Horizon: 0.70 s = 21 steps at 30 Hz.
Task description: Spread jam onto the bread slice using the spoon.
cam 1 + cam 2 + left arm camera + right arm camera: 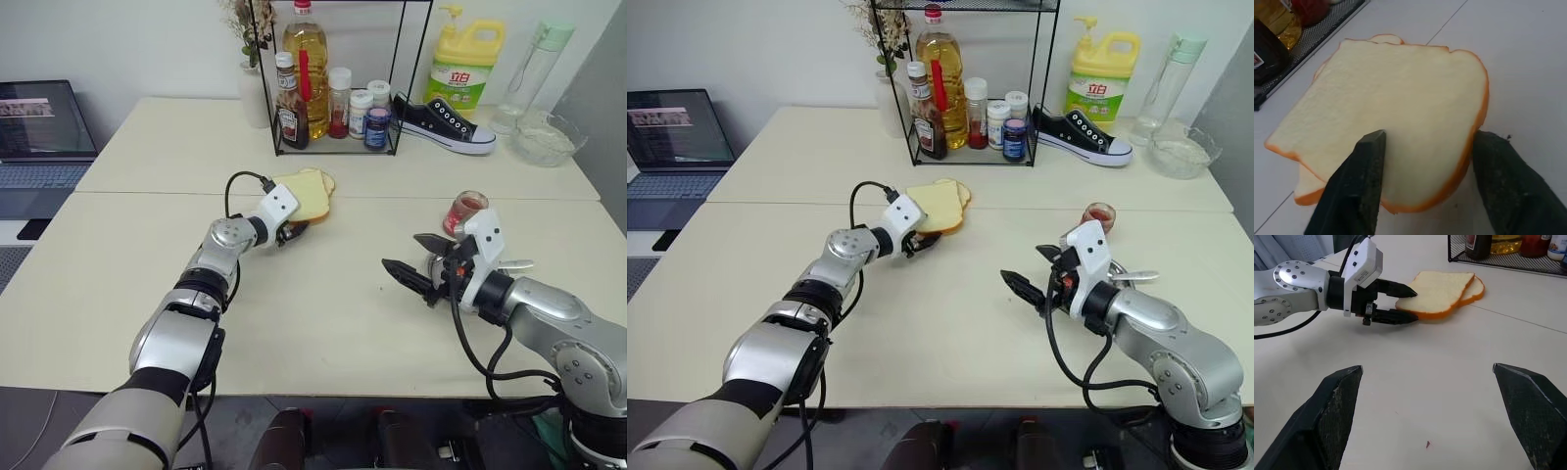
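The spoon is next for my right gripper, which should go to it and close on the outer end of its slim silver handle [527,263], near the jam jar.
Two pale bread slices lie stacked in front of the wire rack. My left gripper [297,232] is closing on the near edge of the upper bread slice [309,194], with one finger [1369,166] on its top face and the other against the crust from below; that edge sits slightly raised. My right gripper [404,253] hovers open and empty above the table at the right, pointing toward the bread. The small jam jar [468,211] stands just behind it. The spoon's slim silver handle [1132,278] pokes out beside the right wrist; its bowl is hidden.
A wire rack [333,147] with oil and sauce bottles stands behind the bread. To its right are a black sneaker [446,122], a yellow detergent bottle [468,69], a glass bowl [549,137] and a clear bottle [534,64]. A laptop [44,137] sits far left.
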Each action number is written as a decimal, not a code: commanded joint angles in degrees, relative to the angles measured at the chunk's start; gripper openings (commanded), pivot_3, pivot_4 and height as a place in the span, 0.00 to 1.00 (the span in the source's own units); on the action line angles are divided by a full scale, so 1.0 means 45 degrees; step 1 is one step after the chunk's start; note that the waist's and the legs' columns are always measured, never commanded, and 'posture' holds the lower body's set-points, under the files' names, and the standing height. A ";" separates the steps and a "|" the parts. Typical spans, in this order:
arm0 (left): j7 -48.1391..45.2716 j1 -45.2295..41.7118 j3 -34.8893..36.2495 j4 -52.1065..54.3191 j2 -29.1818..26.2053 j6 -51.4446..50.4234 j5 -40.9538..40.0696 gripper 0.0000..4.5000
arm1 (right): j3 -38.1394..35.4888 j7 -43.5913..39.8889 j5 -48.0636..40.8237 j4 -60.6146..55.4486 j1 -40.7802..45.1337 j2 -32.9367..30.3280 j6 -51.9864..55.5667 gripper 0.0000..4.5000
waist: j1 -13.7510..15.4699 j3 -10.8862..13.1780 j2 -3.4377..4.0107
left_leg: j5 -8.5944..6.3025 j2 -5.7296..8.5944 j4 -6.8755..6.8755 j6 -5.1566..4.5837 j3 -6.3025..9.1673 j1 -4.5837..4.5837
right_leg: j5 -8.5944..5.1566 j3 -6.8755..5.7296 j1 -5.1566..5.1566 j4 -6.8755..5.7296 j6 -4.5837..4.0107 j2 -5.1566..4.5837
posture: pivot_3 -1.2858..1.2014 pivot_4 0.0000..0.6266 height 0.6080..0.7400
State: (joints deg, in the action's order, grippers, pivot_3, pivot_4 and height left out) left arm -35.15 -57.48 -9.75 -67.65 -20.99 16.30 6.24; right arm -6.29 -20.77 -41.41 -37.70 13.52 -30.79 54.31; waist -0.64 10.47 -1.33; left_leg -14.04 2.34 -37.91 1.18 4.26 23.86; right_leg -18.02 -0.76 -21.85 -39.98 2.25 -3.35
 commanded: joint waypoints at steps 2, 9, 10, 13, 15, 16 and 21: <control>0.0171 -0.0368 0.0569 -0.0150 0.0058 0.0447 -0.0162 0.25 | -0.0357 0.0153 -0.0188 -0.0437 0.0154 -0.0102 -0.0053 1.00 | -0.0009 0.0000 0.0000 | 0.0000 -0.0003 0.0000 0.0000 0.0003 0.0000 | 0.0000 -0.0002 -0.0001 -0.0002 0.0000 0.0001 | 0.52 0.24 1.00; -0.1256 0.0051 0.1590 0.1084 0.0015 0.0842 -0.1220 0.01 | -0.0286 0.0151 -0.0430 -0.0284 0.0449 0.0015 -0.0038 1.00 | -0.0060 0.0000 0.0000 | 0.0001 -0.0003 -0.0002 0.0000 0.0004 0.0000 | 0.0000 -0.0004 -0.0002 -0.0004 0.0000 0.0002 | 0.52 0.24 1.00; -0.1710 0.0216 0.1649 0.1457 -0.0003 0.0943 -0.1377 0.01 | -0.0304 0.0163 -0.0484 -0.0305 0.0462 0.0033 -0.0018 1.00 | -0.0067 0.0000 0.0000 | 0.0001 -0.0003 -0.0001 0.0001 0.0003 0.0000 | 0.0000 -0.0003 -0.0003 -0.0004 0.0000 0.0002 | 0.52 0.24 1.00; -0.4313 0.2357 0.1074 0.5921 -0.0518 0.0753 -0.2340 0.01 | -0.0544 0.0037 -0.0689 -0.0356 0.0306 -0.0167 0.0066 1.00 | -0.0143 -0.0001 0.0003 | 0.0004 -0.0006 -0.0001 0.0006 0.0002 0.0003 | 0.0000 0.0015 -0.0001 -0.0002 -0.0001 -0.0001 | 0.52 0.24 1.00; -0.5569 0.4215 0.0399 0.9556 -0.1133 0.0103 -0.2805 0.01 | -0.0783 -0.0105 -0.0834 -0.0363 0.0044 -0.0407 0.0090 1.00 | -0.0227 -0.0005 0.0009 | 0.0010 -0.0014 0.0012 0.0018 0.0002 0.0003 | 0.0000 0.0043 -0.0001 0.0013 -0.0002 -0.0007 | 0.52 0.24 1.00; -0.5907 0.5034 0.0153 1.1069 -0.1400 -0.0478 -0.3032 0.01 | -0.0900 -0.0165 -0.0908 -0.0365 -0.0105 -0.0526 0.0089 1.00 | -0.0239 -0.0005 0.0010 | 0.0025 -0.0016 0.0013 0.0044 0.0006 0.0002 | 0.0000 0.0051 0.0000 0.0014 -0.0003 -0.0011 | 0.52 0.24 1.00; -0.6975 0.8277 -0.1081 1.4987 -0.2663 -0.0995 -0.2781 0.01 | -0.1508 -0.0479 -0.1041 -0.0513 -0.1267 -0.1139 0.0066 1.00 | -0.0214 -0.0011 0.0023 | 0.0002 -0.0024 0.0017 0.0003 0.0024 -0.0004 | 0.0000 0.0046 0.0002 0.0007 -0.0007 -0.0048 | 0.52 0.24 1.00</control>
State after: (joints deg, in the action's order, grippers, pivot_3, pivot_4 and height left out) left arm -65.30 -21.00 -13.78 -4.09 -31.84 10.47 -6.50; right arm -10.94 -21.97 -45.15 -38.01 8.59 -35.17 54.88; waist -1.61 10.42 -1.23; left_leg -14.04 2.24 -37.85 1.19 4.38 23.77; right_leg -18.02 -0.57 -21.75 -39.96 2.22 -3.56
